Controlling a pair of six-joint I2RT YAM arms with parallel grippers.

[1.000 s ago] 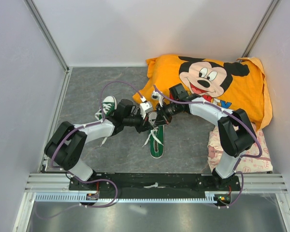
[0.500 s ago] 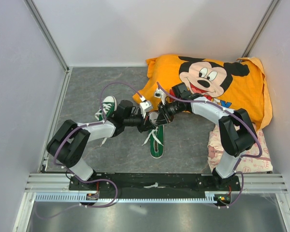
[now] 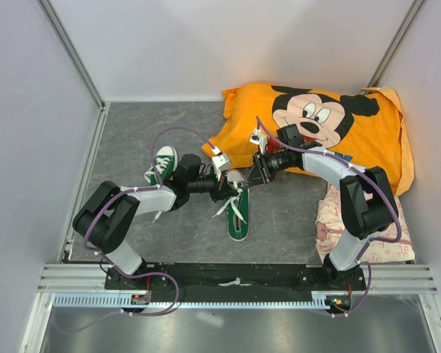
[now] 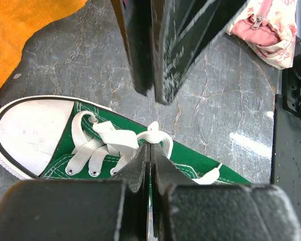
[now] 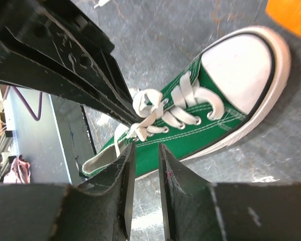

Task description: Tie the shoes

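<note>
A loop of lace sticks out past my left gripper's fingers, short of my right gripper. Next, my right gripper moves in and pinches that loop [image 5: 140, 133] before my left gripper opens.
A green shoe [image 3: 237, 213] with a white toe cap [image 4: 32, 130] lies on the grey floor between the arms, toe toward the back. My left gripper [image 4: 150, 146] is shut on a white lace [image 4: 158, 136] loop at the shoe's tongue, and in the top view the left gripper [image 3: 226, 190] sits just left of the toe. My right gripper [image 5: 146, 146] stands open beside the shoe [image 5: 190, 135], with nothing between its fingers, and in the top view the right gripper [image 3: 256, 170] is right of the toe. The other shoe [image 3: 164, 160] stands behind the left arm.
An orange Mickey Mouse cloth [image 3: 316, 125] lies bunched at the back right, close behind the right arm. A pink patterned pouch [image 3: 364, 228] sits at the right near the arm's base. White walls close in the floor on three sides.
The right gripper has opened, let go of the lace and drawn back to the right, away from the left gripper. The left gripper stays shut on the lace.
</note>
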